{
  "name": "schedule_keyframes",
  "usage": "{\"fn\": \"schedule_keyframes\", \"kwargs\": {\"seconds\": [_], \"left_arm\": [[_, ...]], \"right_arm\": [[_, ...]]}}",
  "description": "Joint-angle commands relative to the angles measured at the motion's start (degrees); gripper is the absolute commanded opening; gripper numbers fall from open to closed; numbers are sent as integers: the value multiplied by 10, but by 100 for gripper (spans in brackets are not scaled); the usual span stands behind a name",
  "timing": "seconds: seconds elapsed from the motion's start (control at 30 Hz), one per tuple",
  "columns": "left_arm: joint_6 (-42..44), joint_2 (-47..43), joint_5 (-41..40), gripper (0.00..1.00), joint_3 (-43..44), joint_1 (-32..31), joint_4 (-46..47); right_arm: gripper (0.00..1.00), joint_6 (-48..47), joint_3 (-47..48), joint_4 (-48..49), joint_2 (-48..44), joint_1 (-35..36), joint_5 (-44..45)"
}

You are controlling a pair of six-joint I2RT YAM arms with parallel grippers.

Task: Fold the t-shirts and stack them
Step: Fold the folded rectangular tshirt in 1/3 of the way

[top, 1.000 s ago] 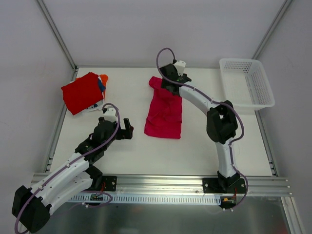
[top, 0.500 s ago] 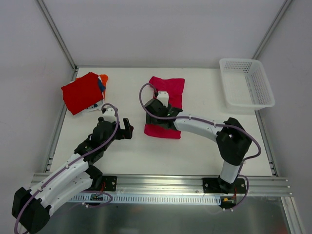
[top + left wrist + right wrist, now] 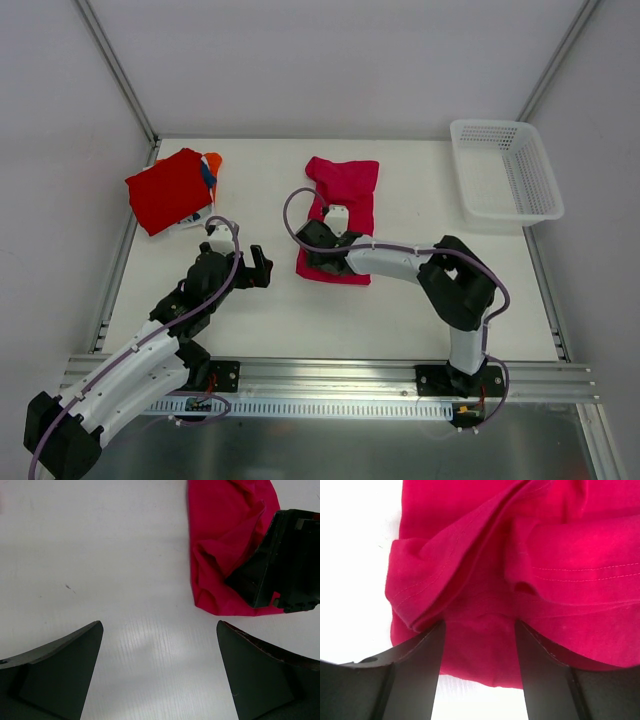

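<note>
My right fingers straddle flat cloth by the t-shirt's near hem, so next I shift and pinch the stitched flap's bunched inner end [image 3: 521, 572].
A magenta-pink t-shirt [image 3: 346, 188] lies crumpled lengthwise in the middle of the table, also showing in the left wrist view [image 3: 225, 535] and the right wrist view [image 3: 550, 540]. My right gripper [image 3: 314, 248] sits low on its near left part. It is open [image 3: 479, 626], its fingers astride flat cloth by the near hem. My left gripper [image 3: 262, 268] hovers open [image 3: 160, 630] over bare table just left of the shirt. At the far left a folded red t-shirt [image 3: 167, 190] tops a stack with orange [image 3: 212, 160], blue [image 3: 207, 176] and white [image 3: 190, 219] edges.
A white mesh basket [image 3: 505, 170] stands at the far right corner. Metal frame rails run along the table's left and right sides. The right gripper's black housing [image 3: 285, 555] covers the shirt's near right part in the left wrist view.
My right arm swung from the shirt's far end down to its near left part. The shirt's far end now lies spread wider. The left arm barely shifted.
</note>
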Motion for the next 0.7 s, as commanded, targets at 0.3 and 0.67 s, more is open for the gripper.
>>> {"fn": "schedule_keyframes", "kwargs": {"seconds": [0.3,0.67], "left_arm": [[-15,13,19,99,4,1,16],[-15,10,22,99,2,1,18]], "right_arm": [[31,-14,38,6,15,2,39],[0,-31,61,3,35,-23,26]]}}
